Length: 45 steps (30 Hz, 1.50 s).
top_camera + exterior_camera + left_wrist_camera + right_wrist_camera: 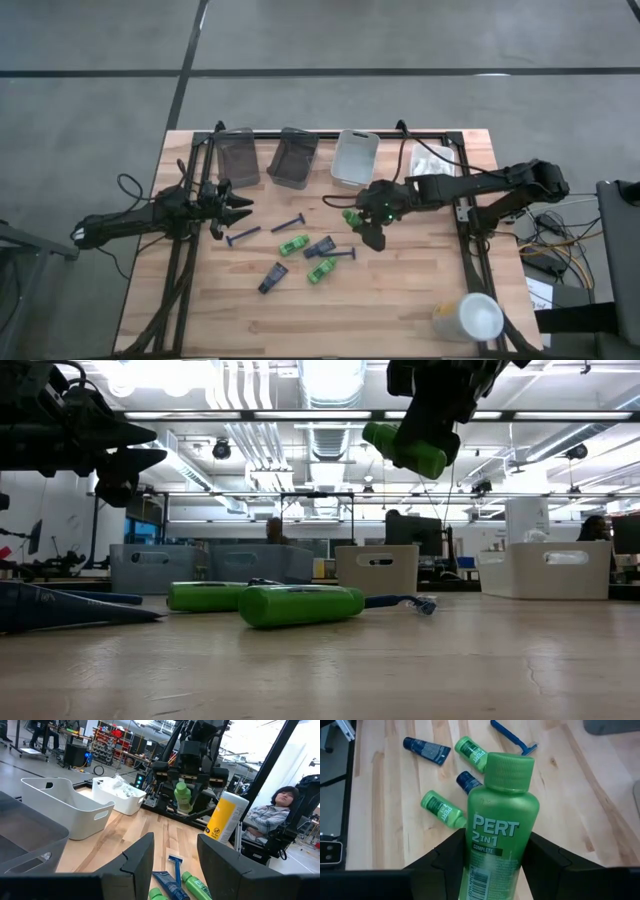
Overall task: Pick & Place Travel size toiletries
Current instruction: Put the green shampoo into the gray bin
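Observation:
My right gripper should release the green bottle, now above the middle of the table, inside the light gray bin (pixel 351 146), near the bin's far side.
My right gripper (pixel 496 854) is shut on a bright green "PERT 2 in 1" bottle (pixel 500 815) above the middle of the table (pixel 352 215). Below it lie two more green bottles (pixel 293 245) (pixel 322 270), two dark blue tubes (pixel 272 277) (pixel 320 245) and blue razors (pixel 245 235) (pixel 290 222), all flat on the wood. White wrapped packets (pixel 428 160) sit in the far right bin. My left gripper (pixel 235 210) hovers open at the table's left, touching nothing; its fingers (pixel 142 860) frame the items from afar. My right gripper pinches the green bottle between its two fingers (pixel 445 857), on the lower half of the body (pixel 490 865), with the cap (pixel 510 767) pointing away from the wrist. It comes from above, slanting. The bottle is lifted clear and hangs tilted below the gripper (pixel 408 450).
Along the far edge stand two grey bins (pixel 238 158) (pixel 293 157) and two whitish bins (pixel 440 150). A large white canister stands near the near right corner. A person (pixel 270 815) sits beyond the table's right side.

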Each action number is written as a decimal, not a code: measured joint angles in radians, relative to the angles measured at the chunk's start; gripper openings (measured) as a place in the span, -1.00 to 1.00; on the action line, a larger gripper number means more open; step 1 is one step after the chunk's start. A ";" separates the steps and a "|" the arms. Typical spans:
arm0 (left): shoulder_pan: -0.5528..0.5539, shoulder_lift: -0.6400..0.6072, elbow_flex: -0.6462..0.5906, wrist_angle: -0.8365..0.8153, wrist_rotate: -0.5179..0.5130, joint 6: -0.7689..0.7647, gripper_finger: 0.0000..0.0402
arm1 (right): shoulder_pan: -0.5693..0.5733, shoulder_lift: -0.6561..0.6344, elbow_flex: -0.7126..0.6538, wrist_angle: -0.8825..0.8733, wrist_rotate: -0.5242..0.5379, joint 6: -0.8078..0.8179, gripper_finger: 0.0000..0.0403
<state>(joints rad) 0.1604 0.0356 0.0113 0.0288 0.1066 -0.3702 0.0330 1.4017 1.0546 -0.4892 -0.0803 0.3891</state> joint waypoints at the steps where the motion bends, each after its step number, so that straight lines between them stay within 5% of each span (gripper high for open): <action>1: 0.000 0.000 0.000 0.000 0.000 0.000 -0.22 | -0.004 0.000 0.000 0.000 -0.001 -0.001 -0.18; 17: 0.001 0.000 0.000 0.000 0.000 0.000 -0.22 | -0.106 0.000 0.000 0.037 -0.001 -0.084 -0.21; 31: 0.001 0.000 0.000 0.000 0.000 0.000 -0.22 | -0.376 0.024 0.000 0.133 0.001 -0.284 -0.24; 45: 0.001 0.000 0.000 0.000 0.000 0.000 -0.22 | -0.597 0.269 0.160 0.196 0.003 -0.355 -0.12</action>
<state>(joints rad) 0.1612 0.0354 0.0113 0.0292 0.1066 -0.3702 -0.5643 1.6711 1.2143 -0.2935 -0.0776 0.0342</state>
